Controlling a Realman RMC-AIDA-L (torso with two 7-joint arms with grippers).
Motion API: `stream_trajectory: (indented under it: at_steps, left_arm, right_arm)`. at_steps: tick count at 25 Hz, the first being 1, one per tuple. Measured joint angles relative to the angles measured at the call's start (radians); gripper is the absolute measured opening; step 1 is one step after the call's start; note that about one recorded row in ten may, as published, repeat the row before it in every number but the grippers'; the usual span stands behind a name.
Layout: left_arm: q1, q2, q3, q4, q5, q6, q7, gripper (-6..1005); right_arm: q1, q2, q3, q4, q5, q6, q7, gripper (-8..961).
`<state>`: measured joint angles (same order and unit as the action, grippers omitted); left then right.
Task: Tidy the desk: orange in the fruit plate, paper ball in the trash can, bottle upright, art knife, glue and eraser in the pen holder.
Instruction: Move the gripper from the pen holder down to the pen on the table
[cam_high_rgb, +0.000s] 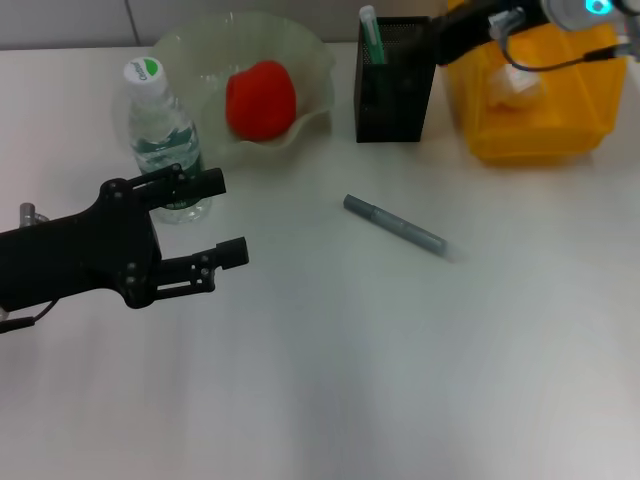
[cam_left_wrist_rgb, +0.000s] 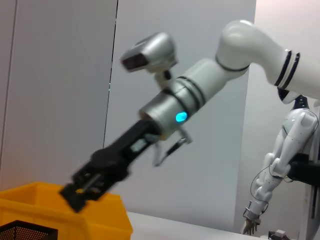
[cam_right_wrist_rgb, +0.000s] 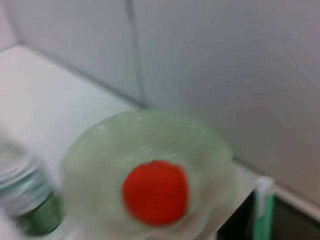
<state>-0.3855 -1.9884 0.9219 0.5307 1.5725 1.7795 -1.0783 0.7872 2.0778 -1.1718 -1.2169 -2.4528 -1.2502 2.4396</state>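
Next, I move my right gripper to the art knife's end (cam_high_rgb: 430, 240) farthest from the fruit plate, and I need to close it there.
The orange (cam_high_rgb: 260, 98) lies in the pale green fruit plate (cam_high_rgb: 310, 70), also seen in the right wrist view as orange (cam_right_wrist_rgb: 156, 191) in plate (cam_right_wrist_rgb: 210, 150). The bottle (cam_high_rgb: 160, 135) stands upright left of the plate. A grey art knife (cam_high_rgb: 395, 223) lies on the table. The green-white glue (cam_high_rgb: 372, 35) stands in the black mesh pen holder (cam_high_rgb: 400, 95). A paper ball (cam_high_rgb: 515, 88) rests in the yellow trash can (cam_high_rgb: 540, 135). My left gripper (cam_high_rgb: 228, 218) is open and holds nothing, just in front of the bottle. My right gripper (cam_high_rgb: 465, 35) hovers between pen holder and trash can. The eraser is out of view.
The white table (cam_high_rgb: 400, 380) stretches in front of the art knife. The trash can (cam_left_wrist_rgb: 100, 220) and my right gripper (cam_left_wrist_rgb: 82, 192) above it show in the left wrist view. A grey wall stands behind the desk.
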Motion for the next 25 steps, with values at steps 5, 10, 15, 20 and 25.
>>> stream_trajectory:
  at_steps: [5, 10, 15, 20, 25]
  left_arm:
    - [-0.002, 0.001, 0.000, 0.000, 0.000, 0.000, 0.000, 797]
    - [-0.005, 0.001, 0.000, 0.000, 0.000, 0.000, 0.000, 797]
    - [-0.006, 0.000, 0.000, 0.000, 0.000, 0.000, 0.001, 797]
    - [-0.005, 0.000, 0.000, 0.000, 0.000, 0.000, 0.002, 797]
    - [-0.006, 0.000, 0.000, 0.000, 0.001, 0.002, 0.002, 797]
  right_arm:
    - [-0.016, -0.002, -0.001, -0.087, -0.002, -0.238, 0.003, 592]
    - [0.004, -0.002, -0.032, -0.008, -0.064, -0.290, -0.008, 585]
    - [0.050, 0.000, -0.111, 0.226, -0.105, -0.155, -0.058, 579]
    - [0.081, 0.003, -0.128, 0.334, -0.106, -0.090, -0.094, 572]
    - [0.091, 0.006, -0.197, 0.382, -0.101, -0.033, -0.095, 566]
